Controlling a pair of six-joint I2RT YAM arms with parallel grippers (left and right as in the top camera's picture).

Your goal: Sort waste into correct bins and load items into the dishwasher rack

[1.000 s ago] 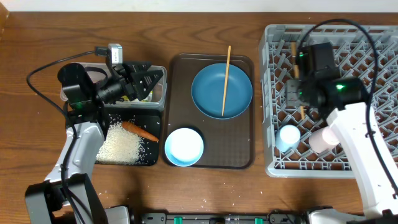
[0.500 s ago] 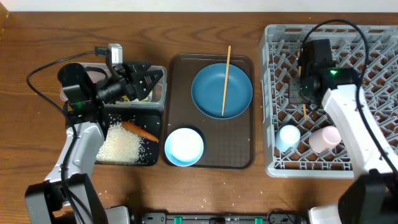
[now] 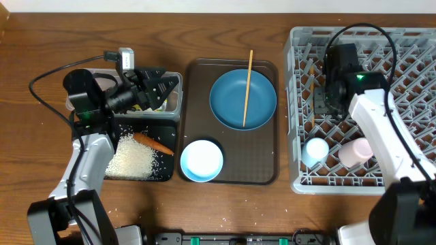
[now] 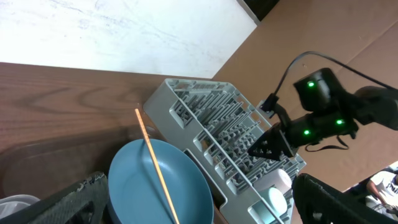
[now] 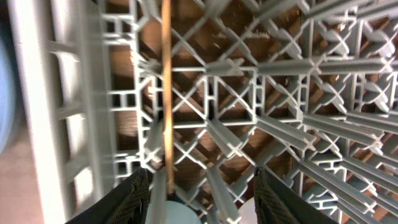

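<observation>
I need to next move my right gripper to the chopstick across the blue plate and close it on its part (image 3: pixel 246 101) above the middle of the plate.
My right gripper (image 3: pixel 324 103) hangs over the left part of the grey dishwasher rack (image 3: pixel 409 54), open. A wooden chopstick (image 5: pixel 166 87) lies in the lattice just inside its left finger (image 5: pixel 134 199), not pinched. Near the rack's front sit a light blue cup (image 3: pixel 315 150) and a pinkish-white cup (image 3: pixel 354 152). A second chopstick (image 3: pixel 247 88) rests across the blue plate (image 3: pixel 231 102), and the pale blue bowl (image 3: pixel 201 160) sits in front of it. My left gripper (image 3: pixel 161 91) is open and holds nothing above the clear tub (image 3: pixel 176 102). Carrot (image 3: pixel 152 143) and rice (image 3: pixel 133 158) lie in the black tray (image 3: pixel 167 129).
Plate and bowl stand on a brown serving tray (image 3: pixel 262 170) between the bins and the rack. A few rice grains lie on the wooden table (image 3: pixel 41 41) in front of the black tray. The rack's upright pegs crowd round my right fingers.
My right gripper has gone from shut to open, letting go of the chopstick, which now lies in the rack. The right arm shifted slightly. The left arm has not moved.
</observation>
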